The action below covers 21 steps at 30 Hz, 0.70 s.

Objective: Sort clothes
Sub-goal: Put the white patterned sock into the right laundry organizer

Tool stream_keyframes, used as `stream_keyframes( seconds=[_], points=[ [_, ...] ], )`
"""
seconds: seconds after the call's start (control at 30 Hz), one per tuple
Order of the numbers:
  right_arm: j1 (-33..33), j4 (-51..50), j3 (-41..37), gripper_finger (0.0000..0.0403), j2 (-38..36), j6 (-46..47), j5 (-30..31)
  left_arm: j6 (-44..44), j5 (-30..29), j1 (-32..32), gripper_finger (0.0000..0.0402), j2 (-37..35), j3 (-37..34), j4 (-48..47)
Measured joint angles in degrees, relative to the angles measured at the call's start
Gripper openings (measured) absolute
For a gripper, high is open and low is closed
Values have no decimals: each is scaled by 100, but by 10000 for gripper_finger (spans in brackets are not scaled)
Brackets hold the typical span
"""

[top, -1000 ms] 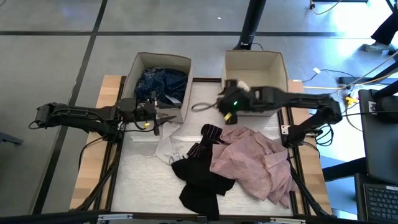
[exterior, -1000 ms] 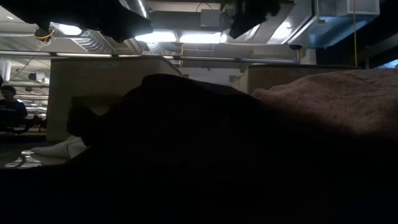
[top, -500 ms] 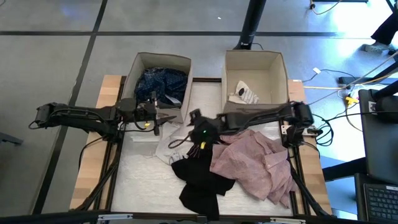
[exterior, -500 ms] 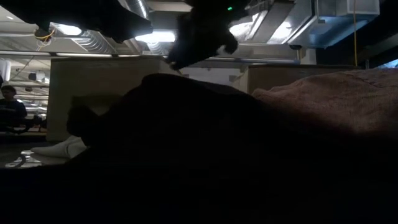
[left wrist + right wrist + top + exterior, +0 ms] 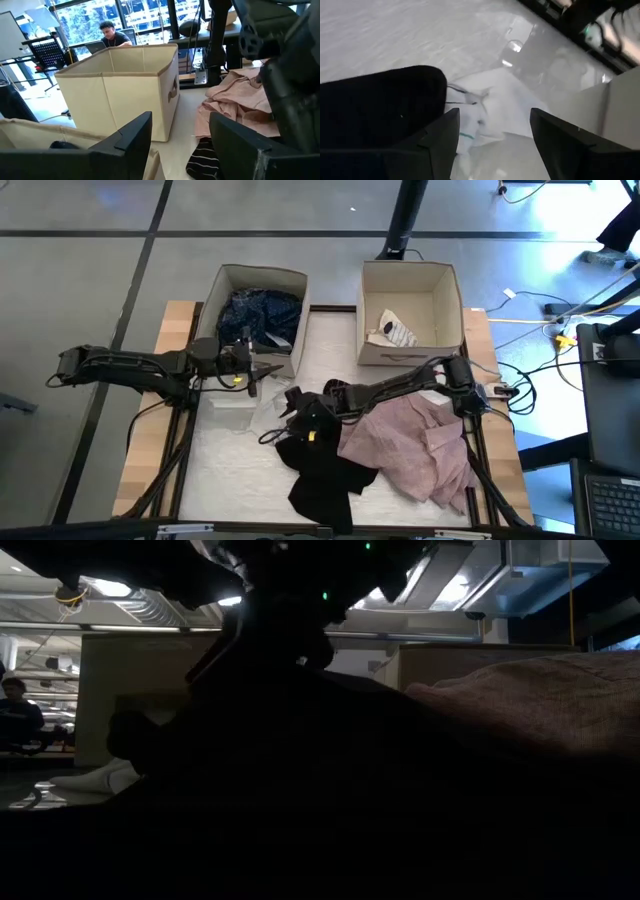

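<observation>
My right gripper should pinch only the striped sock [image 5: 467, 116] beside the black garment, as its fingers span the white striped sock and the plain white garment.
My right gripper [image 5: 280, 425] is open, low over the table's middle, with its fingers on either side of a white garment [image 5: 495, 100] that lies flat beside a black garment [image 5: 320, 475]. A pale pink shirt [image 5: 410, 440] lies heaped to the right. A black striped piece [image 5: 202, 160] lies next to it. A navy dotted garment [image 5: 260, 310] fills the left beige box, and a small white piece [image 5: 392, 330] lies in the right box. My left gripper [image 5: 262, 370] is open and empty in front of the left box. No plaid shirt is in view.
The left beige box [image 5: 215, 290] and the right beige box [image 5: 362, 300] stand at the table's far side. The right arm stretches across the pile from the table's right. The low view is mostly blocked by dark cloth. A person sits in the room beyond [image 5: 112, 35].
My right gripper has swung from above the right box toward the table's left and near side. It has come down over the white garment beside the black one. The small white piece now shows lying in the right box.
</observation>
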Motion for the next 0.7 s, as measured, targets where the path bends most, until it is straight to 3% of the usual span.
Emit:
stream_keyframes(
  seconds=[0.37, 0.7],
  points=[
    [-5, 143, 2, 232, 385, 467, -146, -13, 0, 0, 189, 0, 0, -6],
    [-5, 78, 2, 107, 444, 441, -213, -6, 0, 0, 189, 0, 0, -6]
  ],
)
